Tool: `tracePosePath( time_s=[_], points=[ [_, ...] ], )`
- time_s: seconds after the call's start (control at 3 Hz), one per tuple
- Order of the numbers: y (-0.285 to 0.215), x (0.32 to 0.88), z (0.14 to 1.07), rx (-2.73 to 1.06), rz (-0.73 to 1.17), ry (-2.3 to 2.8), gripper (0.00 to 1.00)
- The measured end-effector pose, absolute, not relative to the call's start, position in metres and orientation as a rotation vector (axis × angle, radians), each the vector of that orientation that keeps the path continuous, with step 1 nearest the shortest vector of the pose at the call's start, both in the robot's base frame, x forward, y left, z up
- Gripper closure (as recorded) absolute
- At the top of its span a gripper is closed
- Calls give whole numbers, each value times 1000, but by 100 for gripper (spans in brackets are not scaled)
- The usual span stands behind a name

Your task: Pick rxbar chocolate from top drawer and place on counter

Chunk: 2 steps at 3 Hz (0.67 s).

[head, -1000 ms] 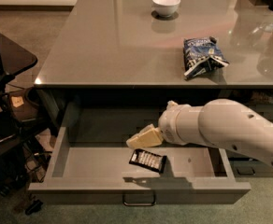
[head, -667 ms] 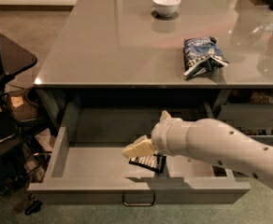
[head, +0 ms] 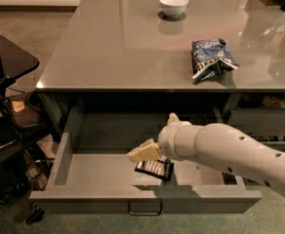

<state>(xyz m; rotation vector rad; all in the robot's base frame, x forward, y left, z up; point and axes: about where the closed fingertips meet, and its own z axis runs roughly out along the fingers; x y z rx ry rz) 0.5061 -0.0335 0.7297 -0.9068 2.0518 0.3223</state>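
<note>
Next, I lower my gripper to the rxbar chocolate's middle (head: 155, 167) inside the open top drawer and close it.
The rxbar chocolate (head: 154, 168), a flat black bar with white lettering lines, lies on the floor of the open top drawer (head: 98, 174), near the front and right of centre. My gripper (head: 145, 153) reaches into the drawer from the right on a thick white arm. It sits just over the bar's upper left edge and hides part of the bar. I cannot tell whether it touches the bar. The glossy grey counter (head: 123, 48) spans the view above the drawer.
A white bowl (head: 173, 5) stands at the back of the counter and a blue-and-white chip bag (head: 211, 58) lies near its front right edge. A black side table (head: 10, 57) with gear stands to the left. The drawer handle (head: 145, 211) is at front centre.
My gripper has come down and forward in the drawer, from behind the bar to right over it. The bar has not moved.
</note>
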Motion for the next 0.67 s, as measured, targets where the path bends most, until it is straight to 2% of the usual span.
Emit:
tracePosePath(
  time_s=[0.67],
  points=[
    [-12, 499, 655, -918, 363, 2165, 0]
  ],
)
